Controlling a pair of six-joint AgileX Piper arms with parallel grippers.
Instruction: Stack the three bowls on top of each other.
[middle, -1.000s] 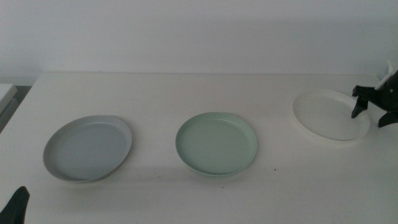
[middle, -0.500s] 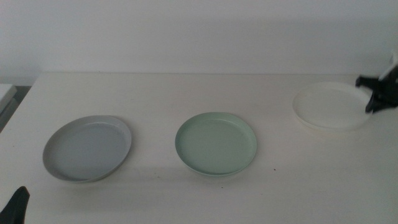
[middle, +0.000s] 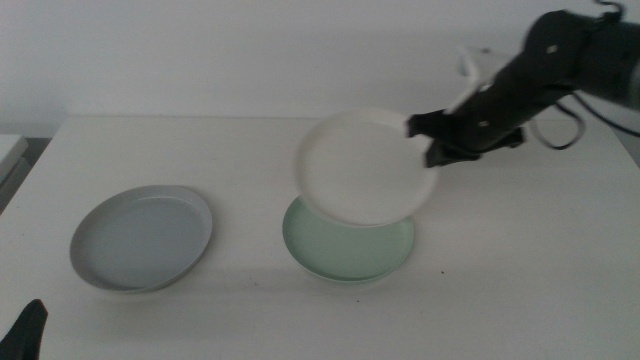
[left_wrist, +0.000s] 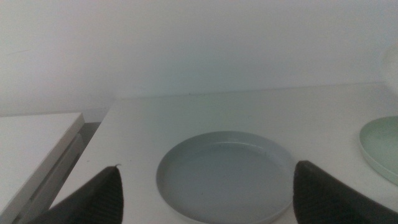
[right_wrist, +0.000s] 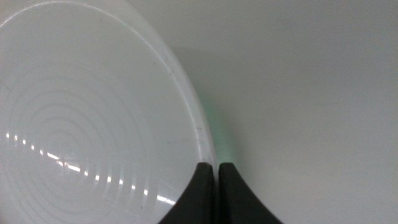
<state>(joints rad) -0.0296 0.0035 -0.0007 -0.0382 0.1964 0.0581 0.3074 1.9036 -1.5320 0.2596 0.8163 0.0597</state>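
The pale mint green bowl (middle: 347, 231) is at the table's middle. My right gripper needs to let go of the white bowl, now tilted just above it, inside it.
My right gripper (middle: 428, 140) is shut on the rim of the white bowl (middle: 362, 165) and holds it in the air, tilted, just above the pale mint green bowl (middle: 348, 248) at the table's middle. The right wrist view shows the white bowl (right_wrist: 87, 118) pinched between my jaws, with a sliver of the green bowl (right_wrist: 219, 134) beneath its edge. The light grey bowl (middle: 141, 237) lies on the table at the left and sits in the lower middle of the left wrist view (left_wrist: 224, 176). My left gripper (left_wrist: 205, 199) is open and waits at the table's front left corner, in front of the grey bowl.
The white table (middle: 500, 260) ends at a pale wall at the back. A lower white surface (left_wrist: 31, 143) stands beyond the table's left edge. The right arm (middle: 560, 60) reaches in from the upper right.
My right gripper has lifted the white bowl from the table's right side and carried it left to above the green bowl. The left gripper has not moved.
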